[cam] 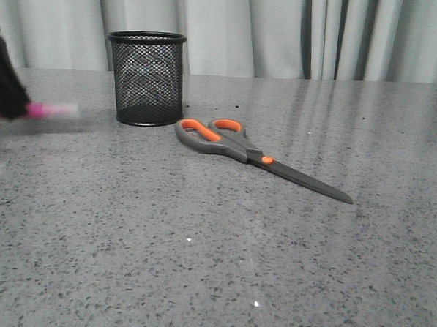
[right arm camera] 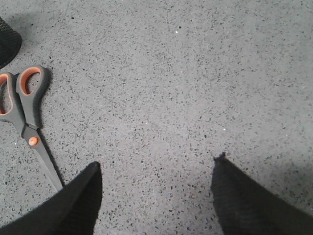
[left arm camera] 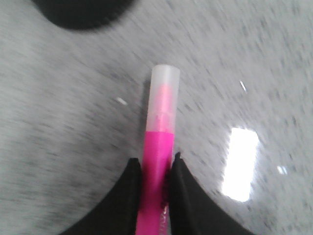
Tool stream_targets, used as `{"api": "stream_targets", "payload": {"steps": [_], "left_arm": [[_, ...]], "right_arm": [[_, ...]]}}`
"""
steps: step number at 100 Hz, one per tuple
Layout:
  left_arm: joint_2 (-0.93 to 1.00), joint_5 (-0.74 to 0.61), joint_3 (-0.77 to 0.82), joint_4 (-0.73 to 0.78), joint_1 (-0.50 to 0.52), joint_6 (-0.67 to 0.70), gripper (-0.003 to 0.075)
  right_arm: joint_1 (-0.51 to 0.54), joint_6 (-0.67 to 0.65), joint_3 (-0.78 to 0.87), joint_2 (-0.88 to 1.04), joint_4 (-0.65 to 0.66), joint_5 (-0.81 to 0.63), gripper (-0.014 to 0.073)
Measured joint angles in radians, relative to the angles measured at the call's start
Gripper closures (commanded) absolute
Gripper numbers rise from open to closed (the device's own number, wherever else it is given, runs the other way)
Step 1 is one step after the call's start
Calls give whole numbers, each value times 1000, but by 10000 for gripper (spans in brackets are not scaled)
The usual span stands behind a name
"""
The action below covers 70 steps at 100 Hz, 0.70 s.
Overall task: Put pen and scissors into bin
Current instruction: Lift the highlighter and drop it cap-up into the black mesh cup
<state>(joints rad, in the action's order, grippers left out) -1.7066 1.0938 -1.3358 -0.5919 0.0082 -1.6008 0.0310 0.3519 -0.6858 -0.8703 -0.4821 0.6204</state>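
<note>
I need to release the magenta pen from my left gripper inside the black mesh bin (cam: 152, 66), leaning on the rim nearest the scissors.
My left gripper (left arm camera: 155, 160) is shut on the magenta pen (left arm camera: 159, 161), whose whitish cap points away from the fingers. In the front view the gripper (cam: 4, 86) is a dark blur at the far left edge, holding the pen (cam: 51, 110) level, just above the table, left of the bin (cam: 147, 78). The black mesh bin stands upright at the back left. The scissors (cam: 241, 148) lie flat and closed just right of the bin, handles towards it, blades pointing to the front right. My right gripper (right arm camera: 156, 164) is open and empty above bare table, the scissors (right arm camera: 27, 117) off to one side of it.
The grey speckled table (cam: 221, 259) runs the whole width of the view, with a grey curtain (cam: 299, 32) behind its far edge. A dark rounded shape (left arm camera: 83, 12) shows at the edge of the left wrist view; a bright glare patch (left arm camera: 239, 164) lies on the table.
</note>
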Motion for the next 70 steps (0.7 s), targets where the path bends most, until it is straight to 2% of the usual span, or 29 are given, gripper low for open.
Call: {"api": "stream_targets", "payload": {"steps": [10,27,37,57,70], "left_arm": [[40,13,-62,-142,10,24,739],[105,-34,-90,-536,10,32,740],[102,-82,-91,-709,-24,17,740],[15,-282,-91,-804,-165,6,739],[-70,-337,-91,-840,-218,-8,739]], "right_arm": [[0,0,0,0,0,0,161],[0,0,0,0,0,0,161],[0,0,0,0,0,0,161],[0,0,0,0,0,2,161],[0,0,0,0,0,2,161]]}}
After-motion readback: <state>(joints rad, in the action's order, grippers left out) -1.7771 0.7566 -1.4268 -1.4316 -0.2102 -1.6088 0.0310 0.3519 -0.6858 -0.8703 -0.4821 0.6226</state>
